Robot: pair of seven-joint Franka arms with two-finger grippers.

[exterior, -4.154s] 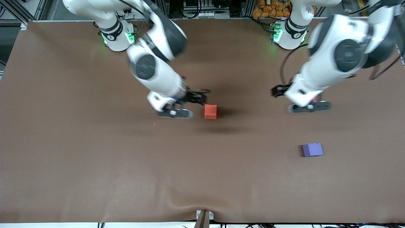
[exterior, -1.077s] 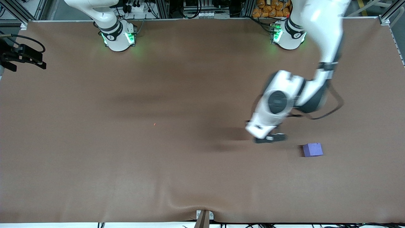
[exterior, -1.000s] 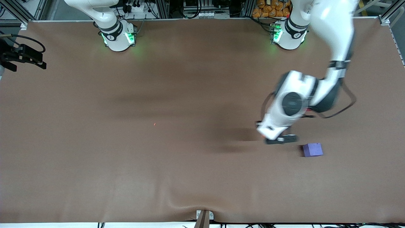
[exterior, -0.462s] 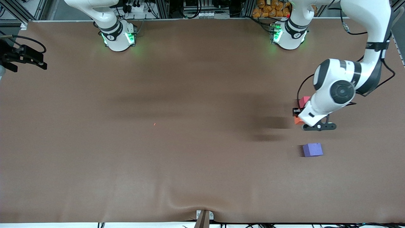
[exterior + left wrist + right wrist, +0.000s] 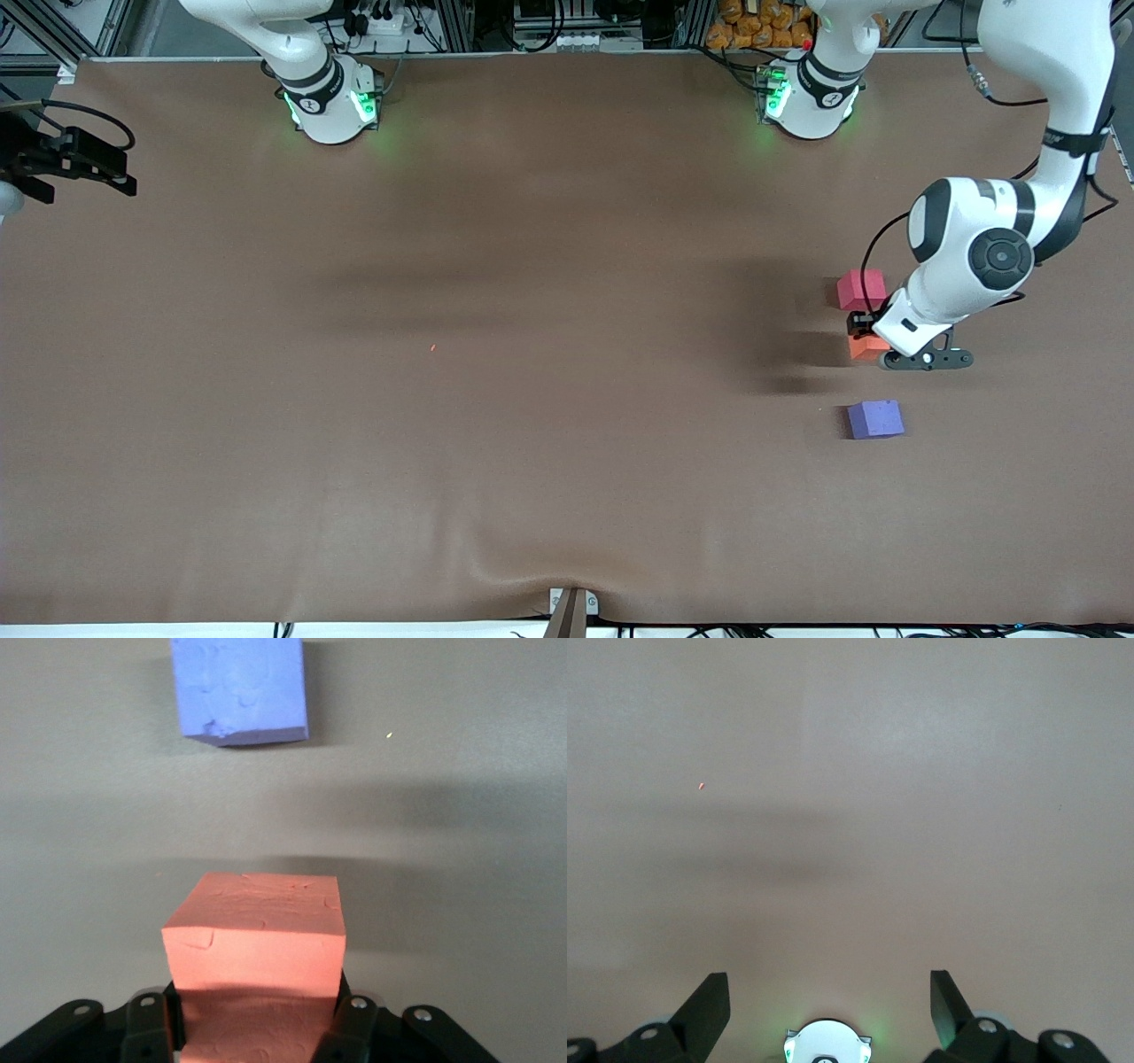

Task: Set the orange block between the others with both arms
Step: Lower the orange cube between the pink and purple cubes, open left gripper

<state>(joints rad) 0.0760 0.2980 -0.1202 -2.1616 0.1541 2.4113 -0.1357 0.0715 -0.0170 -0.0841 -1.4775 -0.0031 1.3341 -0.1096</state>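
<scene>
My left gripper will release the orange block on the table midway point(image 5: 863, 357) point(image 5: 252, 908) between the pinkish-red cube and the purple cube.
The orange block point(image 5: 865, 347) point(image 5: 252, 939) sits between the fingers of my left gripper point(image 5: 873, 342) point(image 5: 254, 1028), which is shut on it. It hangs low over the brown table, in the gap between the others. Of those two, the pinkish-red cube point(image 5: 861, 289) lies farther from the front camera and the purple cube point(image 5: 875, 419) point(image 5: 239, 687) nearer. Whether the block touches the table I cannot tell. My right gripper point(image 5: 78, 164) point(image 5: 828, 992) waits open with nothing in it, up over the right arm's end of the table.
A tiny orange crumb point(image 5: 432, 347) point(image 5: 701, 786) lies mid-table. The brown cloth point(image 5: 266, 461) bulges into a wrinkle point(image 5: 567, 571) at the edge nearest the front camera. The green-lit arm bases point(image 5: 332, 102) point(image 5: 806, 93) stand along the edge farthest from it.
My left arm has carried the orange block toward its own end of the table and brought it down between the pinkish-red and purple cubes. The right arm has risen and moved back toward its own end.
</scene>
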